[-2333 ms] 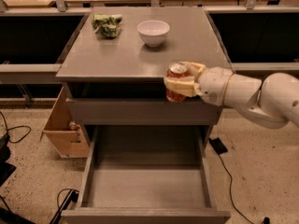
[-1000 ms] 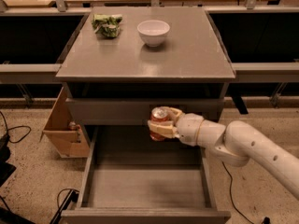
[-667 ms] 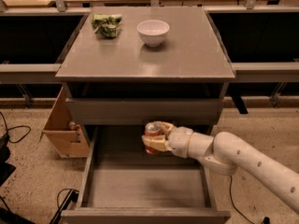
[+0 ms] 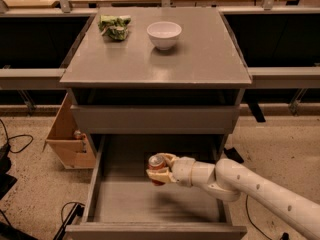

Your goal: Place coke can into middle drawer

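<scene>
My gripper needs to let go of the coke can on the open drawer's grey bottom point(image 4: 152, 195), halfway between its sides. The can still hangs above the drawer floor.
The coke can point(image 4: 157, 168) is red-orange with a silver top. My gripper point(image 4: 161, 170) is shut on it and holds it upright, over the middle of the open middle drawer point(image 4: 125, 204). The drawer is a wide grey tray pulled out at the bottom of the cabinet. My arm point(image 4: 250, 189) reaches in from the lower right, over the drawer's right wall. The can hangs above the drawer floor, apart from its walls.
A white bowl point(image 4: 164, 34) and a green snack bag point(image 4: 115, 26) sit on the cabinet top point(image 4: 200, 59). A shut drawer front point(image 4: 155, 120) lies above the open drawer. A cardboard box point(image 4: 70, 136) stands on the floor at the left. Cables point(image 4: 15, 144) lie on the floor.
My gripper has carried the can down from beside the cabinet top's right front edge, leftward and lower, to over the open drawer's middle.
</scene>
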You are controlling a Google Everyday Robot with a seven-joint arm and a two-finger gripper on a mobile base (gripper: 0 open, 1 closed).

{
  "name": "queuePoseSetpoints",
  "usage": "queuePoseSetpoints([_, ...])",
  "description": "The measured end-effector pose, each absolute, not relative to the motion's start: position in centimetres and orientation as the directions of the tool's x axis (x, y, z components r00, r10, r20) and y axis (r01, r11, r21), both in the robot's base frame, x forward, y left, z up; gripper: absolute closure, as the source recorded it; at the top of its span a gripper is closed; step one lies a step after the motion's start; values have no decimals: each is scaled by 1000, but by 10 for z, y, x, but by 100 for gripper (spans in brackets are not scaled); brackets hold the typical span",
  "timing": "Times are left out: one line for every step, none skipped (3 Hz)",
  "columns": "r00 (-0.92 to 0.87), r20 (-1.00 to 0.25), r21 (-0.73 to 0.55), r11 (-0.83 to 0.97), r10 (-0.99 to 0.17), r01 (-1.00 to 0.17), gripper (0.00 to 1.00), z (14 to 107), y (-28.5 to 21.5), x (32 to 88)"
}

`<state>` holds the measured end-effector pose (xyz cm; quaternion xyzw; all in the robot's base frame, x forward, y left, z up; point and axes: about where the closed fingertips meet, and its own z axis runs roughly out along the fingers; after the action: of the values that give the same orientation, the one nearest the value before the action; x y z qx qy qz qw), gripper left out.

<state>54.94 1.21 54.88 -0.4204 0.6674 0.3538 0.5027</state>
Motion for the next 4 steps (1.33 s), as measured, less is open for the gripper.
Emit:
queuePoseSetpoints([-146, -967, 59, 372, -210, -927, 100, 514, 22, 538])
queuePoseSetpoints([-165, -963, 87, 334, -214, -939, 100, 486, 35, 527])
queuePoseSetpoints([-182, -963, 111, 324, -197, -940, 100, 469, 40, 523])
queuePoseSetpoints([-186, -963, 116, 322, -193, -940, 87, 466, 41, 522])
